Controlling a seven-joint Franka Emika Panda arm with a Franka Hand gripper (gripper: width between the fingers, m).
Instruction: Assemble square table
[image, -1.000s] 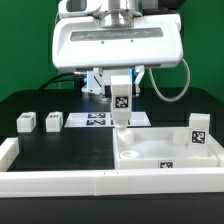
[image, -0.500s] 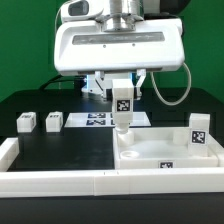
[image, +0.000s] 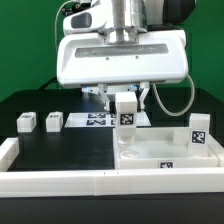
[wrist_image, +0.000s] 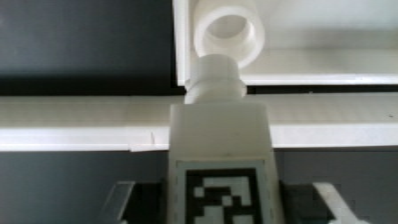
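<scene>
The gripper should release the white tagged leg upright in the tabletop's near corner socket (image: 115, 153) (wrist_image: 226, 30), toward the loose legs.
The square tabletop (image: 160, 152), a white tray with a raised rim, lies at the exterior view's right. My gripper (image: 127, 100) is shut on a white tagged leg (image: 127, 117) and holds it upright over the top's near-left corner. In the wrist view the leg (wrist_image: 219, 125) sits between the fingers (wrist_image: 329, 200), and its narrow tip points at a round socket (wrist_image: 231, 35) in the tabletop (wrist_image: 320, 50). Whether the tip touches the socket I cannot tell. Two loose legs (image: 26, 122) (image: 54, 121) stand at the left. Another leg (image: 198, 132) stands at the top's far right.
The marker board (image: 98, 120) lies flat behind the held leg. Long white border rails run along the front (image: 60, 180) and the left side (image: 8, 148). A green backdrop stands behind the arm.
The gripper has moved down and slightly to the exterior view's right with the leg, staying over the top's corner. The arm's body sits lower in view.
</scene>
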